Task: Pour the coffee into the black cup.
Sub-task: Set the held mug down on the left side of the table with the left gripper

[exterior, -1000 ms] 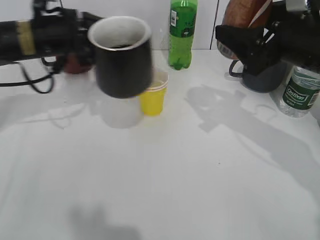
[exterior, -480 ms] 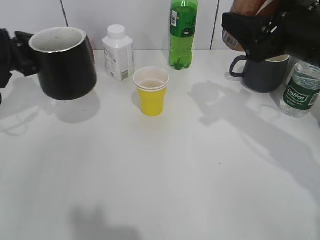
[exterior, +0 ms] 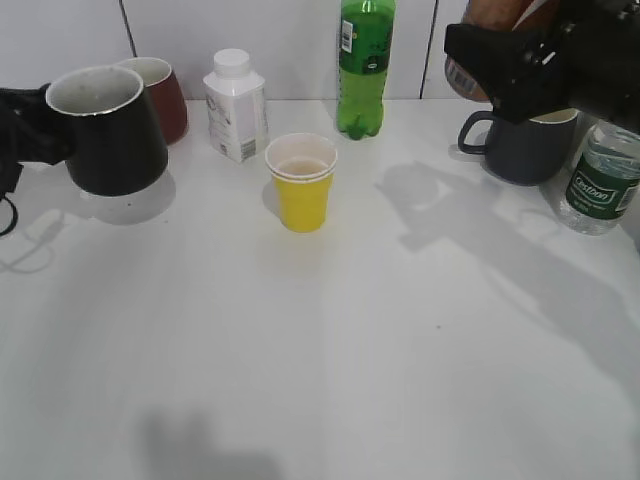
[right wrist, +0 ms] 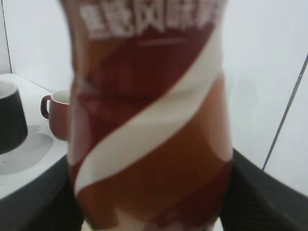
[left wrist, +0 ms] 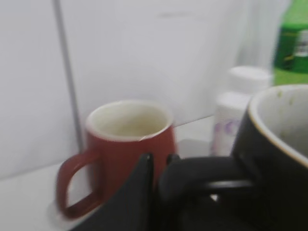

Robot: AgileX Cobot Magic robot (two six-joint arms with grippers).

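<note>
My left gripper needs to let go of the black cup on the white table (exterior: 137, 199), just in front of the maroon mug.
The black cup (exterior: 108, 132) is held up above the far left of the table, its pale rim up; it also shows in the left wrist view (left wrist: 276, 159). My left gripper (exterior: 25, 135) is shut on the cup's black handle (left wrist: 202, 180). My right gripper (exterior: 520, 75) is shut on the coffee bottle (exterior: 490, 30) and holds it high at the back right, above the table. In the right wrist view the bottle's brown label with a white swoosh (right wrist: 149, 125) fills the frame. The bottle's neck and cap are out of view.
A maroon mug (exterior: 160, 90) stands just behind the black cup. A white carton (exterior: 236, 105), a yellow paper cup (exterior: 301, 182) and a green soda bottle (exterior: 365, 65) stand mid-table. A dark grey mug (exterior: 525, 145) and a water bottle (exterior: 600, 180) are at the right.
My left gripper has carried the black cup from mid-air near the yellow cup leftward and down to just above the table's far left. The right arm with the coffee bottle barely moved.
</note>
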